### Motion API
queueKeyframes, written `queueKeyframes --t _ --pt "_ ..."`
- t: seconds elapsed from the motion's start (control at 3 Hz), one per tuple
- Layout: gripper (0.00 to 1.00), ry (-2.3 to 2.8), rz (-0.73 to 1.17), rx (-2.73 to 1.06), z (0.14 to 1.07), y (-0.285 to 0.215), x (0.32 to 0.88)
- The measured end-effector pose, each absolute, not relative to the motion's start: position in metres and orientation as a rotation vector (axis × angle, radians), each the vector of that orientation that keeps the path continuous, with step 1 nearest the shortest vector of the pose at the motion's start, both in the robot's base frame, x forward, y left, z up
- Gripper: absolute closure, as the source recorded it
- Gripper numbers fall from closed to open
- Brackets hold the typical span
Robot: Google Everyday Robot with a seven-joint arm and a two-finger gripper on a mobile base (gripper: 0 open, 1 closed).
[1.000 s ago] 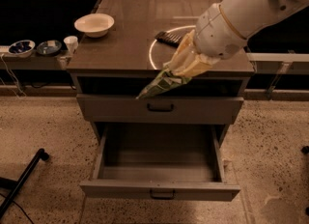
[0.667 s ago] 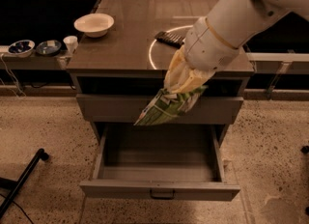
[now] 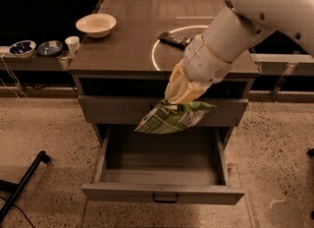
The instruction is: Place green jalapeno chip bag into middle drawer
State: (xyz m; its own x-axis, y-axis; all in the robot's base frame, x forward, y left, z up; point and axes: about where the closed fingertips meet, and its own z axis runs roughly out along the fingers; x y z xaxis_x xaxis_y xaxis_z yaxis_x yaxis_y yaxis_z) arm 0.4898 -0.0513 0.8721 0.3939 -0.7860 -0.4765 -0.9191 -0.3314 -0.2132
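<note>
Next, I release the green jalapeno chip bag inside the open middle drawer (image 3: 170, 172), just behind the dark handle.
The green jalapeno chip bag (image 3: 172, 117) hangs crinkled and tilted from my gripper (image 3: 179, 97), which is shut on its upper edge. It hangs in front of the upper drawer front (image 3: 117, 109) and above the open middle drawer (image 3: 162, 192). That drawer is pulled out, grey and shallow, with a small dark handle (image 3: 165, 198) at its front and nothing visible inside. My white arm (image 3: 235, 30) reaches in from the upper right over the cabinet top.
A cream bowl (image 3: 96, 24) stands at the cabinet top's back left. A small dark ridged packet (image 3: 172, 39) lies near a circular mark on the top. Small bowls (image 3: 21, 48) and a cup (image 3: 72, 43) sit on a side ledge at left. A dark bar (image 3: 22, 185) lies on the floor at lower left.
My gripper has carried the chip bag down from the cabinet top's edge and slightly toward the front, so it now hangs over the open drawer.
</note>
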Motion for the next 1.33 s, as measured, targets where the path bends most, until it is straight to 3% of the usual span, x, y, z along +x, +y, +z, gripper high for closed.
queueKeyframes --t 0.67,1.33 --pt "1.0 1.783 0.654 -1.986 0.68 -0.052 0.487" --pt "1.0 1.933 0.603 -1.627 0.59 -0.042 0.539"
